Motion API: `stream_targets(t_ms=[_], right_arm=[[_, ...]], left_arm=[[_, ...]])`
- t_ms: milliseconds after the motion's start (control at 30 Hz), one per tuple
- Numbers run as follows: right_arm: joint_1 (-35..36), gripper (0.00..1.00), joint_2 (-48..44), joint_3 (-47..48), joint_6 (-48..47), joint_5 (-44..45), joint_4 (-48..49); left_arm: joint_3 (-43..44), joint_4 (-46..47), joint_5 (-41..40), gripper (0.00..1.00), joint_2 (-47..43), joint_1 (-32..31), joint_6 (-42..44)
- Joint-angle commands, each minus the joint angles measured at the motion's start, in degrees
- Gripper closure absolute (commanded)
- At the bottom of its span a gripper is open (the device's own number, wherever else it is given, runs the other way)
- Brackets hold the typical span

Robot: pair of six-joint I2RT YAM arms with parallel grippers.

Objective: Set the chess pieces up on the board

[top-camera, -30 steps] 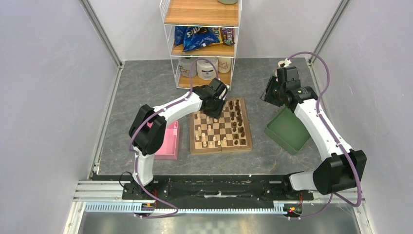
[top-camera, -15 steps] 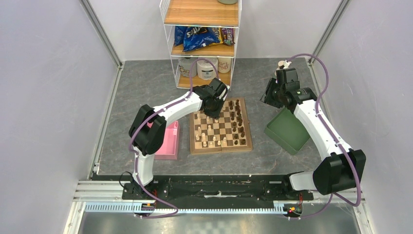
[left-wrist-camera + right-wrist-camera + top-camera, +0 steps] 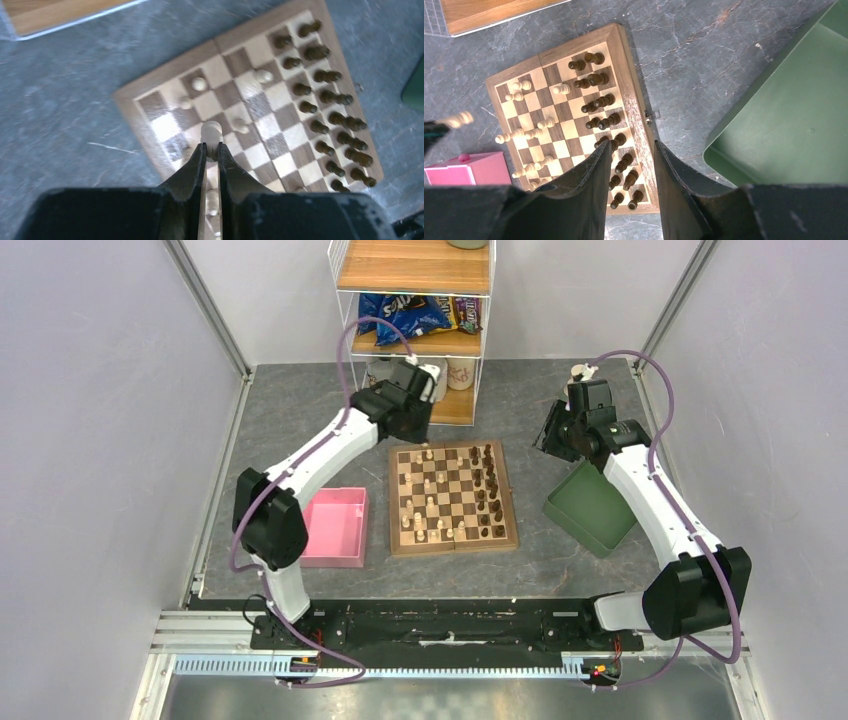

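Next, I let go of the cream-white piece, now held high over the board, with my left gripper on the light edge square (image 3: 404, 466) (image 3: 165, 126) beside the dark corner square nearest the shelf.
The board (image 3: 455, 544) lies mid-table, with dark pieces (image 3: 488, 490) along its right side and cream-white pieces (image 3: 425, 505) scattered on its left half. My left gripper (image 3: 418, 420) hangs above the board's far-left corner, near the shelf. In the left wrist view it (image 3: 211, 146) is shut on a cream-white piece (image 3: 211, 133), held high over the board (image 3: 256, 50). My right gripper (image 3: 553, 438) hovers between the board and the green tray. In the right wrist view it (image 3: 631, 145) is open and empty above the board's right border (image 3: 631, 100).
A green tray (image 3: 592, 508) lies right of the board and a pink tray (image 3: 335, 525) left of it. A wire shelf unit (image 3: 415, 300) with snack bags and cups stands just behind the board. Grey walls enclose the table.
My left arm has lifted from the board's far-left squares and swung back towards the shelf, with the white piece in its fingers. The right arm has barely moved.
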Motion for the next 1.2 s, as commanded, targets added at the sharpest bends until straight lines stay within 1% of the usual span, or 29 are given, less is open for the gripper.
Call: stream_targets(t_ms=[0,167,300,333,467,733,833,1167], right_arm=[[-0.3,0.56,0.3,0.4,0.7,-3.2,2.0],[-0.3,0.56,1.1,0.5,1.6,-4.1,2.4],[-0.3,0.56,1.5,0.6,1.7,-4.1,2.5],[-0.3,0.56,1.6,0.6,1.8,-4.2,2.5],[-0.3,0.56,1.9,0.6,1.9,-4.1,2.6],[-0.3,0.55,2.6,1.0,1.6,-4.5,2.9],[-0.3,0.56,2.9,1.0,1.6,-4.8,3.1],[-0.3,0.55,3.0,0.9,1.5,-4.9,3.4]], left_arm=[[-0.8,-0.6,0.3,0.98,-1.9,6.2,0.4],[-2.8,-0.8,3.6,0.98,0.1,10.6,0.1],[-2.8,-0.9,4.1,0.98,2.3,10.7,1.4],[-2.8,-0.9,5.7,0.98,2.7,10.7,1.4],[-2.7,-1.1,7.1,0.98,4.2,10.5,1.6],[-3.5,-3.1,4.5,0.98,5.7,9.1,1.9],[-3.2,-3.4,1.3,0.98,6.4,8.0,2.6],[-1.8,-3.3,-0.8,0.98,9.6,7.4,2.0]])
